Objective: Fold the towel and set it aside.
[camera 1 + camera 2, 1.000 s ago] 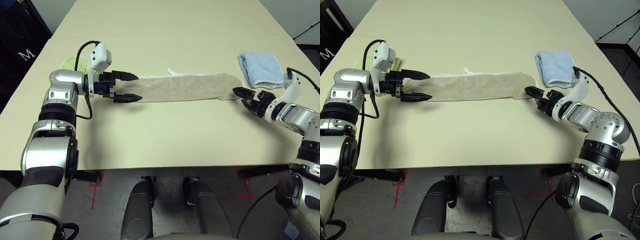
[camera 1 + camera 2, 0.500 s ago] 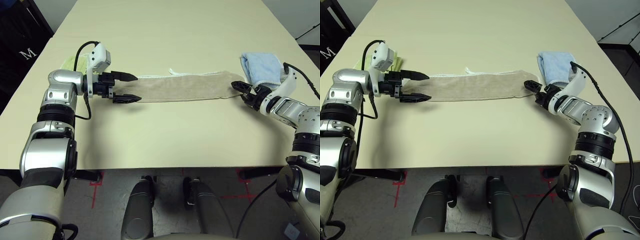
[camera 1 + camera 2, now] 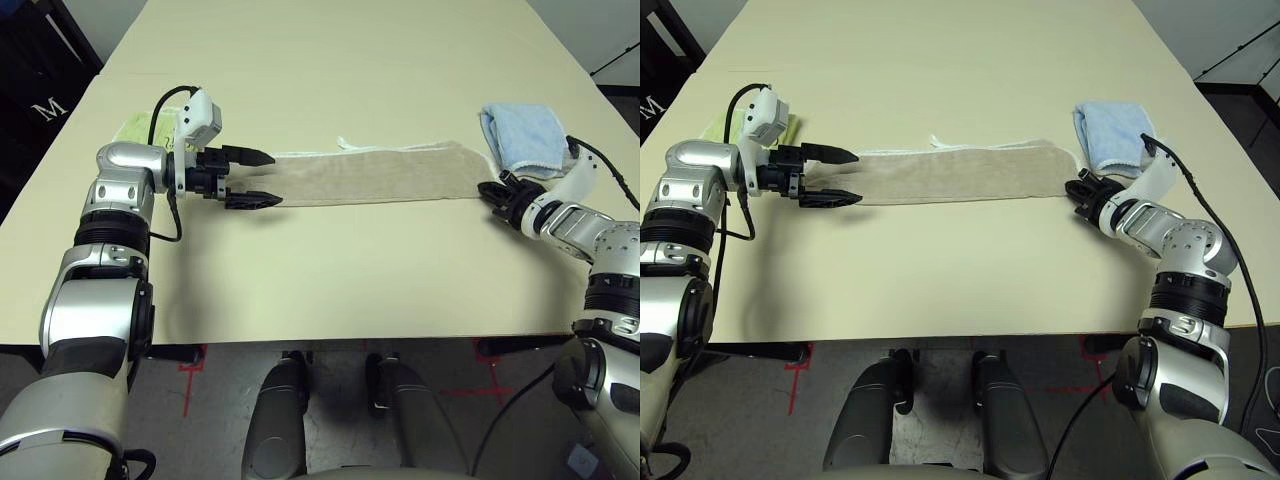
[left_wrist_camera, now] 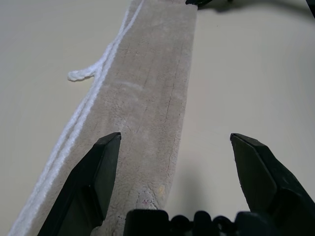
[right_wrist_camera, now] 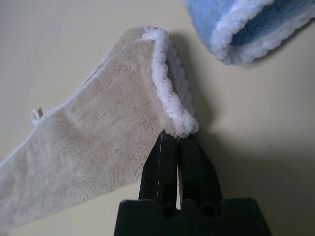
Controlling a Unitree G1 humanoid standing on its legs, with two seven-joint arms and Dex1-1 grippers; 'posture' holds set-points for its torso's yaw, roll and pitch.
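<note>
Next, my right gripper lets go of the beige towel's white-edged end on top of the middle of the towel's own strip (image 3: 359,188) (image 5: 70,184).
The beige towel (image 3: 370,174) lies flat as a long strip across the table, white edging along its far side. My left gripper (image 3: 276,177) stands open at the strip's left end. One finger (image 4: 101,167) is over the cloth, the other (image 4: 258,169) over bare table beside it. My right gripper (image 3: 492,189) is at the strip's right end, low on the table. In the right wrist view its fingers (image 5: 167,157) are pressed together with their tips tucked under the curled white-edged corner (image 5: 172,110), pinching it.
A light blue folded towel (image 3: 522,137) lies just behind my right gripper. A yellow-green folded towel (image 3: 138,127) lies behind my left wrist. The table (image 3: 330,280) has open surface in front of and beyond the strip.
My right gripper went from open to shut at the towel's right corner and drew slightly right. My left gripper has stayed open in place.
</note>
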